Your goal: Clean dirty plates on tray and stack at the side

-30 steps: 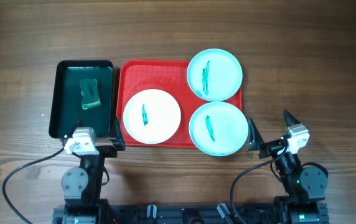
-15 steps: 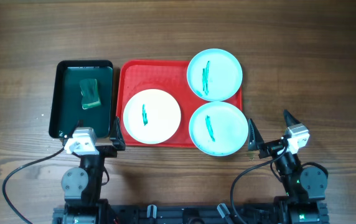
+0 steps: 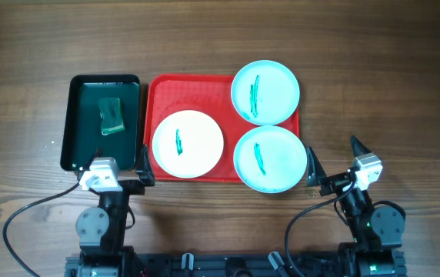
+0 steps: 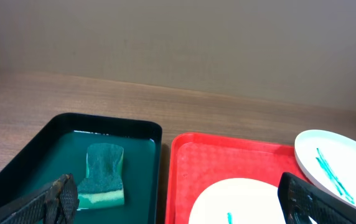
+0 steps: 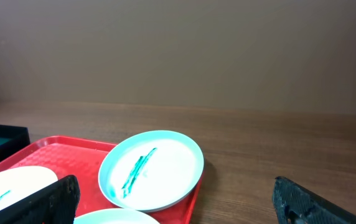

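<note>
I need to next move my left gripper to the green sponge's middle [image 3: 111, 116] [image 4: 104, 173] in the black tray and close it there, because the plates need wiping.
A red tray [image 3: 162, 88] holds three plates with green streaks. A white plate [image 3: 193, 135] lies at its front left. One pale turquoise plate [image 3: 270, 85] lies at the back right and another [image 3: 278, 165] at the front right. My left gripper [image 3: 116, 175] is open and empty just in front of the trays; its view shows the white plate [image 4: 246, 199] between its fingers [image 4: 184, 202]. My right gripper [image 3: 334, 171] is open and empty to the right of the front turquoise plate; its view shows the back turquoise plate [image 5: 165, 171].
A black tray [image 3: 81, 123] left of the red tray holds greenish water and a green sponge [image 3: 112, 115], also in the left wrist view [image 4: 103, 174]. Bare wooden table [image 3: 374, 92] lies around the trays.
</note>
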`<state>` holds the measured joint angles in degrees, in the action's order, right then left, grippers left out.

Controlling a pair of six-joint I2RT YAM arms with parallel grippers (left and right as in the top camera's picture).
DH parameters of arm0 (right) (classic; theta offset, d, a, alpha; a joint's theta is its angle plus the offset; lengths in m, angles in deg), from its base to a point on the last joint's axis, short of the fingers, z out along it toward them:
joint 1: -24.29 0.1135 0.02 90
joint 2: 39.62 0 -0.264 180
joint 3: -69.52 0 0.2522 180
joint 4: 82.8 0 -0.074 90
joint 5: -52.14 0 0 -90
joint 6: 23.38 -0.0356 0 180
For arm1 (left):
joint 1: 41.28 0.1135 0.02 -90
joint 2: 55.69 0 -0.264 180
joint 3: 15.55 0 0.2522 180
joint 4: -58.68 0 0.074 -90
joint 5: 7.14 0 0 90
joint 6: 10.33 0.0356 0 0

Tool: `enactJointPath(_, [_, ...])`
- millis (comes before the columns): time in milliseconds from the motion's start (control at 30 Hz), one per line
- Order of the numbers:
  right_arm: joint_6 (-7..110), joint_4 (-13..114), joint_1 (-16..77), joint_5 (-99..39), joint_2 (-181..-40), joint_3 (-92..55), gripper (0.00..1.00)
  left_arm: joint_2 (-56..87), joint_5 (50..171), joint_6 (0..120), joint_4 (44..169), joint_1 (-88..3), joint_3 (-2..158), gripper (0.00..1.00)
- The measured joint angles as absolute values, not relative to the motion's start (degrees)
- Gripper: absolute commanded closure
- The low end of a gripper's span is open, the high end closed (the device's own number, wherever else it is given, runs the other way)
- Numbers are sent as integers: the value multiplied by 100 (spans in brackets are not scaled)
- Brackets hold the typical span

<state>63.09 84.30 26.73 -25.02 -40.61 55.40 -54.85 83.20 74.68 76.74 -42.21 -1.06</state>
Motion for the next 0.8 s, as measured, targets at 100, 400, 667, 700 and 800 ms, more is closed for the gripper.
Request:
enactJointPath(100, [6309, 8430, 2673, -2502, -4061, 5540, 0, -5485, 8320, 7470, 7674, -4221, -106, 0])
enactJointPath(400, [6329, 8428, 2673, -2660, -4061, 5540, 0, -5485, 8320, 7468, 7674, -4221, -106, 0])
enactJointPath(667, [6329, 8513, 2673, -2633, -4061, 5540, 0, -5485, 8475, 7468, 7661, -4221, -106, 0])
enactJointPath(700, [6329, 8517, 2670, -2605, -4061, 5540, 0, -5485, 8538, 7468, 7656, -4221, -106, 0])
enactJointPath(800, [6331, 8513, 2673, -2439, -4107, 5418, 0, -5470, 8648, 7468, 7879, -4221, 17, 0])
